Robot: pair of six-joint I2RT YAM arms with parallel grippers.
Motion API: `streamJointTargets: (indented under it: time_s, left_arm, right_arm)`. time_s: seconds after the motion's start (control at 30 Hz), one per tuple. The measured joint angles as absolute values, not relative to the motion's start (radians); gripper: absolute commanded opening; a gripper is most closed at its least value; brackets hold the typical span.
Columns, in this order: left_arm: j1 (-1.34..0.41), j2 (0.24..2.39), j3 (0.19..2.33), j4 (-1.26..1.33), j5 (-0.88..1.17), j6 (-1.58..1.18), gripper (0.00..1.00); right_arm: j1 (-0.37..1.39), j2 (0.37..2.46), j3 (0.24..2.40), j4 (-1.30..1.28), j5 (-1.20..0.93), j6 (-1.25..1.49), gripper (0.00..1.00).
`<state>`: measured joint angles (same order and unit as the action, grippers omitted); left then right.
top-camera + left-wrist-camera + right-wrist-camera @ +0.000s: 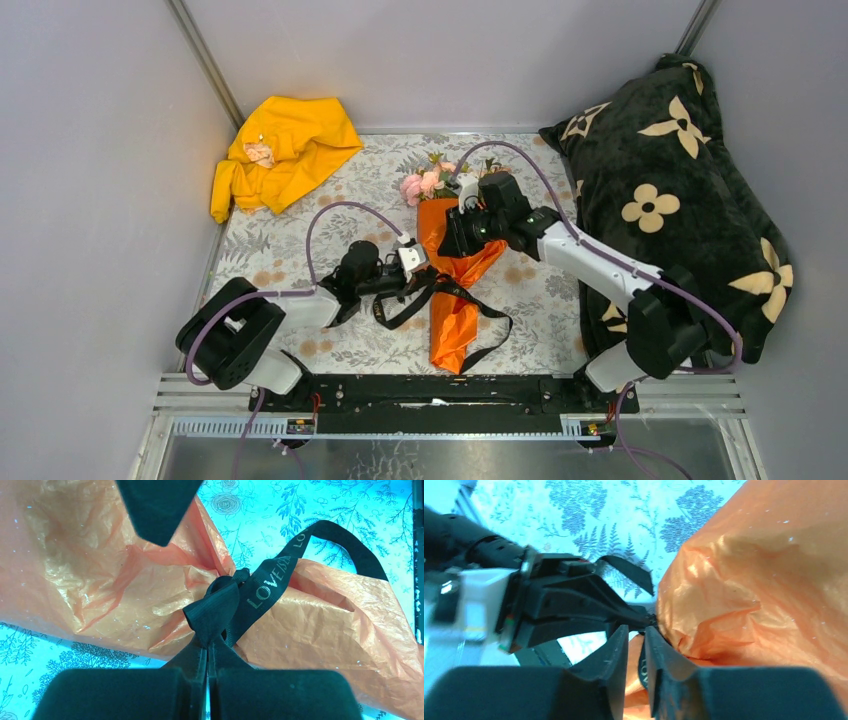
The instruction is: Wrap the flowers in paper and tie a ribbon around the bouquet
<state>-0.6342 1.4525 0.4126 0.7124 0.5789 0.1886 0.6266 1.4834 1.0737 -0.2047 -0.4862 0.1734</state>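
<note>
My right gripper is hanging over the orange paper, short of the black ribbon's knot, so it needs to open, move closer and pinch the knot (pixel 441 281) next to my left gripper.
The bouquet lies on the table, pink flowers (pixel 424 183) at its far end and orange paper (pixel 455 322) narrowing toward me. A black ribbon (pixel 487 303) with gold lettering is knotted round the paper's waist, loops trailing on both sides. My left gripper (pixel 424 274) is shut on a ribbon loop (pixel 216 607) right at the knot, over the paper (pixel 90 570). My right gripper (pixel 452 243) hovers above the same knot. In the right wrist view its jaws (pixel 636 631) stand slightly open, a strip of ribbon and paper (pixel 749 580) showing in the gap, tips still some way above my left gripper (pixel 574 600).
A yellow garment (pixel 282 150) lies at the back left corner. A large black pillow (pixel 670 190) with cream flower shapes fills the right side. Grey walls close in the floral tablecloth (pixel 300 260) on three sides. The arms' base rail (pixel 440 392) runs along the near edge.
</note>
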Motion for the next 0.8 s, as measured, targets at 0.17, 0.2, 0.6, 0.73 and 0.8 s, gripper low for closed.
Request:
streamJointTargets:
  time_s: [0.17,0.2,0.6,0.73,0.8]
  left_arm:
    - [-0.634,1.441,0.412,0.712,0.575,0.202,0.0]
    - [-0.634,1.438,0.412,0.713,0.575,0.202,0.0]
    - [-0.634,1.433,0.412,0.719,0.575,0.203,0.0]
    - [-0.634,1.433,0.412,0.719,0.575,0.204,0.0]
    - [-0.634,1.433,0.413,0.719,0.575,0.204,0.0]
  right_arm:
    - [0.62,1.606,1.142,-0.281,-0.445,0.16,0.12]
    - [0.62,1.623,1.142,-0.3,-0.442,0.156,0.11]
    - [0.62,1.694,1.14,-0.373,-0.59,0.111,0.11]
    - [0.62,1.7,1.132,-0.348,-0.634,0.108,0.13]
    - [0.62,1.705,1.127,-0.338,-0.641,0.108,0.14]
